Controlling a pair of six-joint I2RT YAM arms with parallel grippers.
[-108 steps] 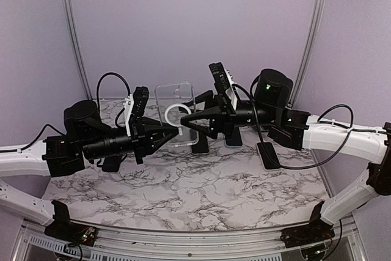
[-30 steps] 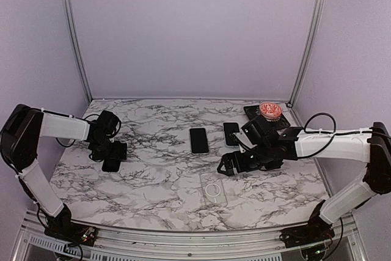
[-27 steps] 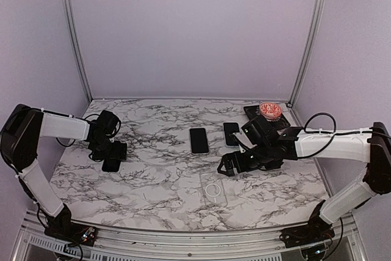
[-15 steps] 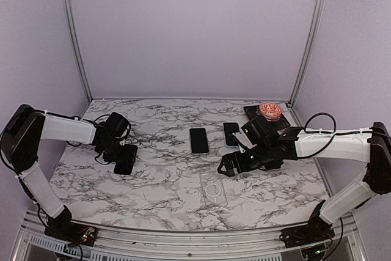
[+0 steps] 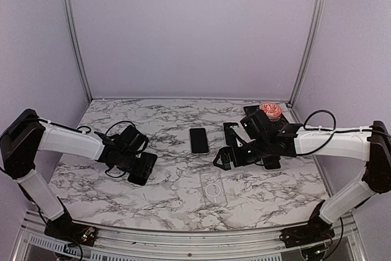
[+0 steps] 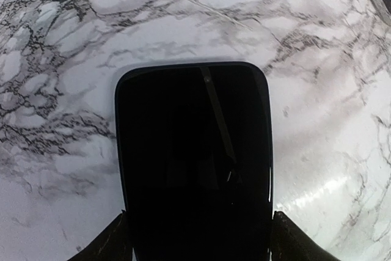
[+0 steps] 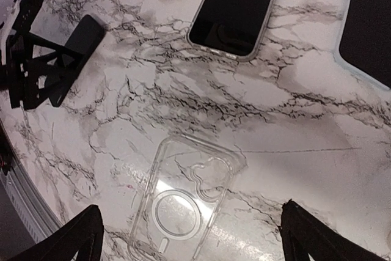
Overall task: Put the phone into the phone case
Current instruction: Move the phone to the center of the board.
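Observation:
My left gripper is holding the black phone. Next, I need to bring my right gripper to close on the free short end of that phone.
My left gripper [image 5: 139, 164] is shut on the sides of a black phone [image 5: 143, 169], held low over the marble table [image 5: 171, 181] at the left. In the left wrist view the phone [image 6: 192, 163] fills the gap between the two fingers [image 6: 104, 246], screen up. The clear phone case [image 5: 214, 189] lies flat and empty near the front centre. My right gripper [image 5: 223, 156] hovers just behind it, wide open and holding nothing. In the right wrist view the case [image 7: 183, 206] lies between the spread fingertips [image 7: 70, 236].
A second phone with a light rim [image 5: 198, 140] lies at the table's centre, and a third dark one [image 5: 231, 131] sits partly under the right arm. A reddish bowl [image 5: 270, 109] stands on a black pad at the back right.
The left gripper closed on the black phone and carried it right, toward the table's centre. The right gripper moved well down and to the right, opening wider.

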